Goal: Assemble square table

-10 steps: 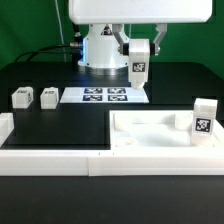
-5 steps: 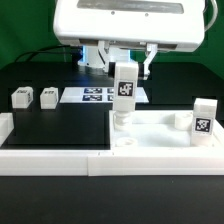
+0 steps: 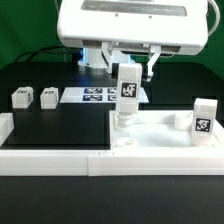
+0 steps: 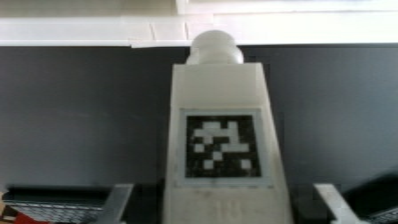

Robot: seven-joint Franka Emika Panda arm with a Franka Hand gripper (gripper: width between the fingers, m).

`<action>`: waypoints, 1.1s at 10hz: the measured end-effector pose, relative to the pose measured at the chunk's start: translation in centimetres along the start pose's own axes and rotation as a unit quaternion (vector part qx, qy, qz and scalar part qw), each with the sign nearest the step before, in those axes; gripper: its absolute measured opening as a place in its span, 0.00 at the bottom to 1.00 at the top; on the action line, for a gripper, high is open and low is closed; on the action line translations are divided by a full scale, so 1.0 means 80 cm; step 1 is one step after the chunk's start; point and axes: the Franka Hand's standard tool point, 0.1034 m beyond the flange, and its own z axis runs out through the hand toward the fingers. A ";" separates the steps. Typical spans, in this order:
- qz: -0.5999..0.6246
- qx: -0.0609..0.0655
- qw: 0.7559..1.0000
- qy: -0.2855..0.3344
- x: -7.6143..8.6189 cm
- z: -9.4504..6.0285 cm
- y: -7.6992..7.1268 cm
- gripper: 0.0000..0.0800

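Next, my gripper lets go of the white leg in the tabletop's round corner socket (image 3: 125,142), just behind the white border rail. The leg is now upright over that socket.
My gripper (image 3: 128,66) is shut on a white block leg (image 3: 128,95) with a black-and-white tag. It holds the leg upright over the front-left corner socket of the white square tabletop (image 3: 150,152). The leg's lower end is still above the socket, not seated. In the wrist view the leg (image 4: 222,120) runs between my fingers (image 4: 121,205). Its round tip points at the white tabletop edge (image 4: 285,25). A second leg (image 3: 204,122) stands upright in the tabletop's corner at the exterior view's right.
Two more tagged legs (image 3: 21,97) (image 3: 47,97) lie on the black table at the exterior view's left. The marker board (image 3: 100,96) lies behind the tabletop. A long white border rail (image 3: 50,152) runs along the front left.
One second ago I held the leg high, behind the tabletop near the arm base. I have since brought it forward and down to above the front-left corner, then shifted it slightly right.
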 end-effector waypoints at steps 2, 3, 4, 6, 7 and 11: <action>-0.004 -0.003 1.000 -0.003 -0.011 0.010 0.000 0.37; -0.005 -0.004 1.000 -0.006 -0.015 0.013 0.000 0.37; -0.007 -0.003 1.000 -0.008 -0.019 0.015 -0.003 0.37; -0.009 -0.001 1.000 -0.011 -0.024 0.017 -0.009 0.37; -0.011 0.001 1.000 -0.014 -0.029 0.017 -0.012 0.37; -0.015 -0.001 1.000 -0.019 -0.040 0.023 -0.011 0.37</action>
